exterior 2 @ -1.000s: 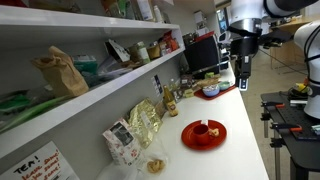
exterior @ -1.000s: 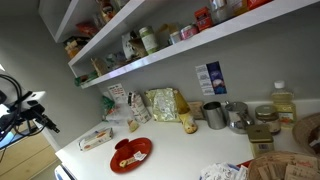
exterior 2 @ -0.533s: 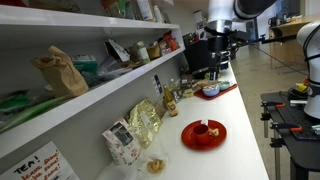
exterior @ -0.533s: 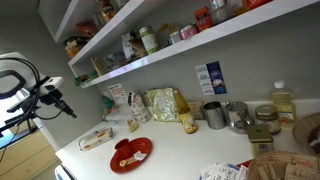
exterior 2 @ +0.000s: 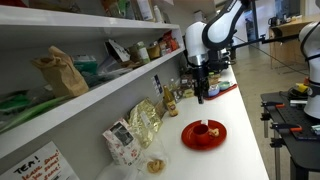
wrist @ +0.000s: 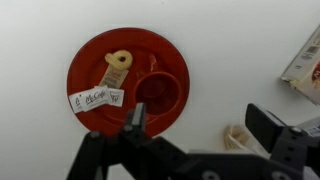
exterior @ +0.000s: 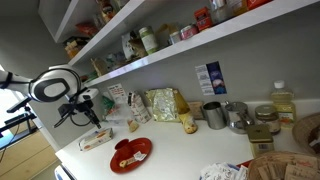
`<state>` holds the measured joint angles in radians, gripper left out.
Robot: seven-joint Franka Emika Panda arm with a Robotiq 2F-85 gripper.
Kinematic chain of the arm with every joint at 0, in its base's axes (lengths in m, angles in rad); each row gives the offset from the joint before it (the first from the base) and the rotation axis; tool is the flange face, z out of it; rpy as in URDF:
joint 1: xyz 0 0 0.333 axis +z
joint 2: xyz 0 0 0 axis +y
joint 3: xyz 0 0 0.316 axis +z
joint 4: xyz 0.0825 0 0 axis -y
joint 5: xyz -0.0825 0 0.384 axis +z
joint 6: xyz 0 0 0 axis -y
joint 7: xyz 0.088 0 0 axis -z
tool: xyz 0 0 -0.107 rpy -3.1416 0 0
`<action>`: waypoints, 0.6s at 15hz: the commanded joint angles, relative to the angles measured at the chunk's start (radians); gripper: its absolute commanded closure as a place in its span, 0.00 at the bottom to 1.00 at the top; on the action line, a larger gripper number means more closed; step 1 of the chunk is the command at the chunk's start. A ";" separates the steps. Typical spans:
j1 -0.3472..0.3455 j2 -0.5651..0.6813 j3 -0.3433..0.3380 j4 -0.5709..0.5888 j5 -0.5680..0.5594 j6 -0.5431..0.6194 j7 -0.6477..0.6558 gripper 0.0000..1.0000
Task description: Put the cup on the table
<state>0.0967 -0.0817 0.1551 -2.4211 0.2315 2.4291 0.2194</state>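
Note:
I will go to the red cup next and close my gripper on the cup's rim (exterior: 126,145) (wrist: 136,88) beside its handle, on the side facing the McCafe packet.
A small red cup (wrist: 156,92) stands upright on a red plate (wrist: 95,55) on the white table (wrist: 235,45). A small pastry (wrist: 118,61) and a McCafe packet (wrist: 95,98) lie on the plate beside it. In the wrist view my gripper (wrist: 200,125) is open and empty, hovering above the table just off the plate's edge. Both exterior views show the plate (exterior: 131,154) (exterior 2: 204,134), with the gripper (exterior: 86,112) (exterior 2: 200,94) above the table (exterior: 185,148) (exterior 2: 243,130) and apart from the plate.
Snack bags (exterior: 160,104) and a packet (exterior: 96,139) lie against the wall. Metal cups (exterior: 214,114) and an oil bottle (exterior: 283,103) stand further along. Loaded wall shelves (exterior: 160,52) hang over the table. A wrapped packet (wrist: 304,68) lies near the plate.
The arm has swung in from beyond the table's end and lowered, so the gripper now hangs over the table near the red plate. The cup and plate have not moved.

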 commanded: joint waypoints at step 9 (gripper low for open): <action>0.004 0.311 -0.061 0.158 -0.048 -0.070 0.041 0.00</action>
<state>0.0958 0.1801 0.1203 -2.3258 0.2286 2.3846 0.2194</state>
